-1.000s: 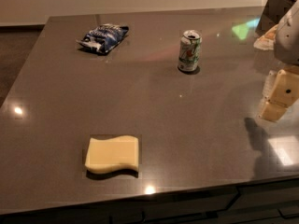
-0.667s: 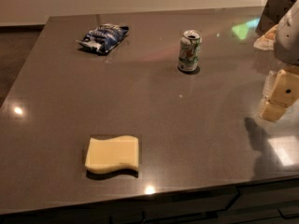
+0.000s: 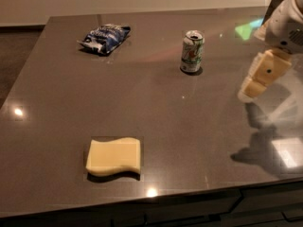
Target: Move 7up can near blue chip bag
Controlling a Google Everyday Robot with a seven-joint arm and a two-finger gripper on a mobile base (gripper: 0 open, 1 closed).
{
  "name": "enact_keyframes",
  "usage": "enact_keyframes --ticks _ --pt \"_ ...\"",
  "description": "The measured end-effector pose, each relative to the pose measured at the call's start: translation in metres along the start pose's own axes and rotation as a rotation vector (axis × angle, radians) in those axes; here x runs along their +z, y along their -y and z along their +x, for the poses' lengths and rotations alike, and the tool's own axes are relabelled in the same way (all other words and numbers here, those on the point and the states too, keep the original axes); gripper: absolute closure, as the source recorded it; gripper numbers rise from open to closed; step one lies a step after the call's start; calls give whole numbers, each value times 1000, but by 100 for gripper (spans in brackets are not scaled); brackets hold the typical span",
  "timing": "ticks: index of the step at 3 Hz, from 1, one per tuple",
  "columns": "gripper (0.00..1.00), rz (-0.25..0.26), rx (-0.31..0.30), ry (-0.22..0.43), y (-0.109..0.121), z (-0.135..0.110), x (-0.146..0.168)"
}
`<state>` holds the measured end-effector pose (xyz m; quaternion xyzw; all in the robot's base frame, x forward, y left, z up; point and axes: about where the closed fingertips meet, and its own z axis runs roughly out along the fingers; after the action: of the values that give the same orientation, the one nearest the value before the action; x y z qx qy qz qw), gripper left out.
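I close next on the upper part of the 7up can (image 3: 193,41) to move it near the blue chip bag.
The 7up can (image 3: 192,51) stands upright on the dark table, right of centre toward the back. The blue chip bag (image 3: 104,38) lies flat at the back left, well apart from the can. My gripper (image 3: 258,82) hangs above the table at the right edge, to the right of the can and a little nearer the front. It holds nothing and touches nothing.
A yellow wavy sponge (image 3: 114,156) lies near the front edge, left of centre. The table's front edge (image 3: 142,200) runs along the bottom. The white arm (image 3: 289,18) comes in from the upper right corner.
My gripper has moved a little to the left and toward the back, closer to the can. The can, bag and sponge have not moved.
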<state>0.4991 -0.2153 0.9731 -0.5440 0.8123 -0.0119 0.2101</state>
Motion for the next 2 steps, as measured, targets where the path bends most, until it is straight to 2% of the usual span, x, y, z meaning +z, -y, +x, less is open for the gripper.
enact_keyframes --ticks 2 --pt "0 112 189 134 87 -23 32"
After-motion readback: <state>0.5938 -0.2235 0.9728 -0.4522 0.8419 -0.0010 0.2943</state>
